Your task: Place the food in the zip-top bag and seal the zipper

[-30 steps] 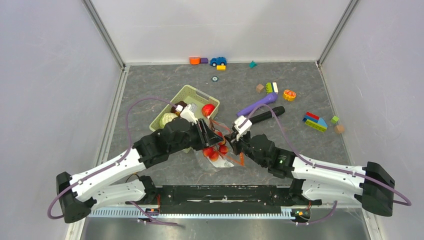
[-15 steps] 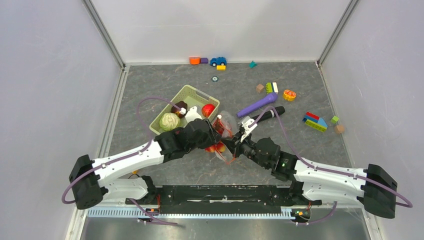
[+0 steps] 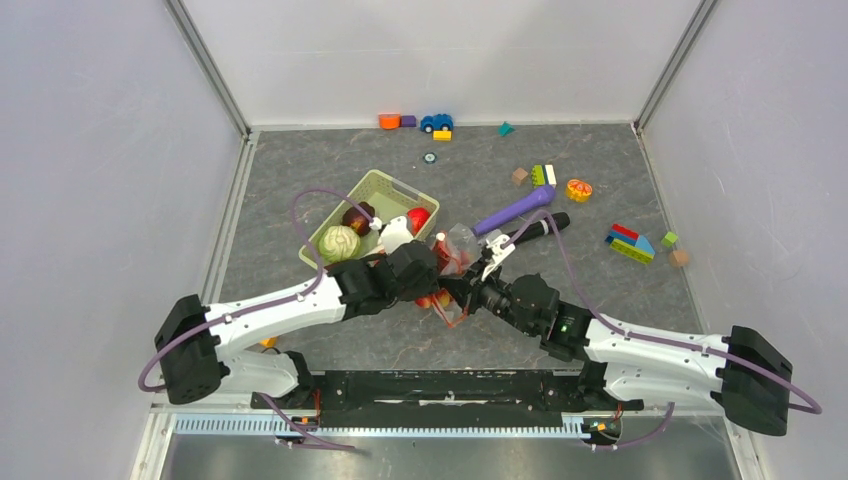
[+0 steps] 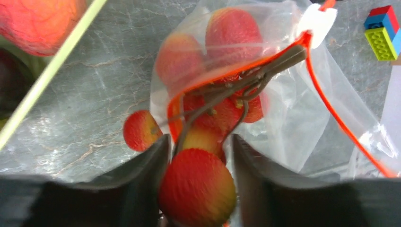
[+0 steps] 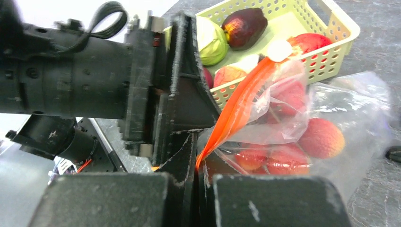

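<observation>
Part of the lychee bunch is outside the bag's opening, so my left gripper should take the zipper's white end (image 4: 318, 22) to free my right gripper for the bag's front edge.
My left gripper (image 4: 199, 142) is shut on a bunch of red and peach lychees (image 4: 196, 187), held right at the open mouth of the clear zip-top bag (image 4: 283, 118). Several lychees (image 4: 231, 33) lie inside the bag. Another lychee (image 4: 139, 130) sits at the bag's left edge; whether it is inside I cannot tell. My right gripper (image 5: 202, 179) is shut on the orange-red zipper (image 5: 236, 111) and holds the mouth up. From above, both grippers (image 3: 425, 275) (image 3: 465, 290) meet at the bag (image 3: 460, 240). Green cabbage (image 3: 338, 243), a dark purple piece (image 3: 357, 217) and a red apple (image 3: 418, 218) lie in the basket.
The light-green basket (image 3: 375, 185) stands just behind the left gripper. A purple-handled tool (image 3: 515, 210) and a black one (image 3: 535, 230) lie behind the bag. An orange citrus slice (image 3: 578, 189), coloured blocks (image 3: 630, 243) and a toy car (image 3: 436, 122) are scattered further back.
My left gripper moved down and slightly right at the bag's mouth. The right gripper and the bag shifted slightly away from the arm bases, and the bag stands more upright.
</observation>
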`<state>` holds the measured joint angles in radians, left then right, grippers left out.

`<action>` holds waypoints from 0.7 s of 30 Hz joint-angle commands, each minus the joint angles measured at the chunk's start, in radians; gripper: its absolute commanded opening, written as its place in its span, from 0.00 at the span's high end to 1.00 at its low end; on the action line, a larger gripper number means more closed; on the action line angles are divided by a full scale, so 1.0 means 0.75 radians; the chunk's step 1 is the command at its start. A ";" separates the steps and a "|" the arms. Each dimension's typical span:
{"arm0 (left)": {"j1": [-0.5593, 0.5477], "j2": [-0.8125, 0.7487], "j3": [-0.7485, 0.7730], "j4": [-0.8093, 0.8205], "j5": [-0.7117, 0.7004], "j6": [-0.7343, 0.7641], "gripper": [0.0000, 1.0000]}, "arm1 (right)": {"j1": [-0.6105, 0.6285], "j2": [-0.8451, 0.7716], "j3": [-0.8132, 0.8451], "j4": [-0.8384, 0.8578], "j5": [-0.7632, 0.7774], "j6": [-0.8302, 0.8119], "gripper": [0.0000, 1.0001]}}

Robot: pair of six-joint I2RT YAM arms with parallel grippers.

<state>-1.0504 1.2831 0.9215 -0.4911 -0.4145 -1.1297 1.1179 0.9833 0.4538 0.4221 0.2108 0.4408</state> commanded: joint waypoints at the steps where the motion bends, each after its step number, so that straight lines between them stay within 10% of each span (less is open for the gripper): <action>1: -0.006 -0.112 0.019 0.131 -0.004 0.043 0.24 | -0.028 -0.025 -0.038 0.085 -0.056 0.096 1.00; 4: -0.005 -0.157 -0.001 0.204 0.112 0.158 0.01 | -0.080 -0.029 -0.080 0.156 -0.156 0.153 1.00; 21: -0.008 -1.006 -0.530 0.259 0.372 0.556 0.00 | -0.331 -0.051 0.039 0.160 -0.599 0.285 1.00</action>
<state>-1.0534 0.6052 0.6315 -0.3862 -0.1745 -0.7834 0.8806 0.9573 0.3946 0.5220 -0.1478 0.6331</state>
